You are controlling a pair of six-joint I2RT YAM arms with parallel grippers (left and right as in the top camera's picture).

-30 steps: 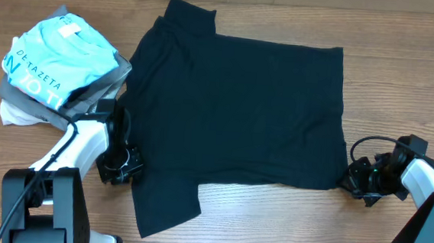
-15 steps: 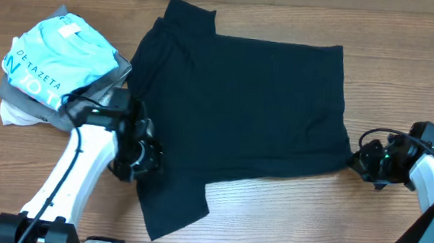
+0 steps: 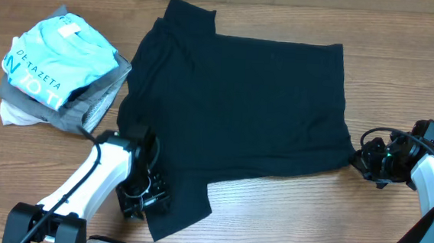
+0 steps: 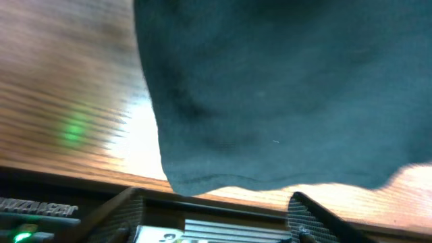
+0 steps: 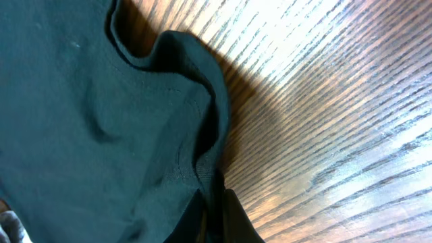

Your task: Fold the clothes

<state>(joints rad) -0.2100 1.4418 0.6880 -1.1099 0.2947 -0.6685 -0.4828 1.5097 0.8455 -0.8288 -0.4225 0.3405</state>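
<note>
My open left gripper faces the sleeve hem, so it should pinch the sleeve's front corner (image 3: 156, 234) before both grippers pull the shirt back.
A dark navy T-shirt (image 3: 241, 100) lies spread flat on the wooden table, with one sleeve pointing to the front left. My left gripper (image 3: 149, 199) hovers at that sleeve's left edge. In the left wrist view its jaws (image 4: 216, 212) are open and empty, and the sleeve hem (image 4: 223, 179) is just ahead of them. My right gripper (image 3: 361, 159) is at the shirt's front right corner. In the right wrist view its fingers (image 5: 214, 214) are shut on a bunched fold of the shirt (image 5: 81, 121).
A stack of folded clothes (image 3: 56, 68) sits at the back left: a light blue printed shirt on top of grey and white pieces. Bare wooden table (image 3: 287, 218) shows in front of the shirt and to its right.
My left arm has moved toward the front along the shirt's left edge to the sleeve, which shifted slightly. My right gripper lifted the corner a little and carried it toward the back.
</note>
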